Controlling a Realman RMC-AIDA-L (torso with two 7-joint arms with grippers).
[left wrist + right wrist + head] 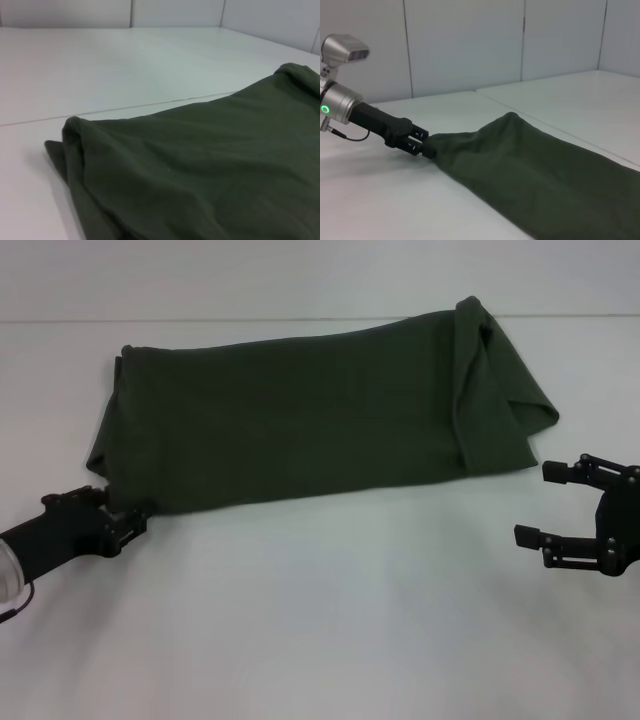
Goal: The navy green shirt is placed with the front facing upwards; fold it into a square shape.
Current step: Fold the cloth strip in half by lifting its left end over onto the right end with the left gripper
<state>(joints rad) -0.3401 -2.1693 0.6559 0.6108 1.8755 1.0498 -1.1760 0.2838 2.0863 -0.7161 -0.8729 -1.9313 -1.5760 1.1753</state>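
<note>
My right gripper will grip the navy green shirt at the near edge (390,477), between the shirt's middle and the tucked-over sleeve.
The navy green shirt (300,420) lies folded into a long band across the white table, running from the left to the far right, where a sleeve (510,410) is tucked over. No lettering shows. My left gripper (135,518) is low on the table at the band's near-left corner, shut on the cloth edge. The right wrist view shows that same left gripper (422,147) pinching the shirt (530,170) at its corner. In the left wrist view the shirt (200,170) fills the lower part. My right gripper (535,503) hovers open just off the near-right corner, apart from the cloth.
A seam in the white table (320,640) runs behind the shirt at the far side. Bare tabletop stretches between the two arms in front of the shirt. White wall panels (470,45) stand behind the table.
</note>
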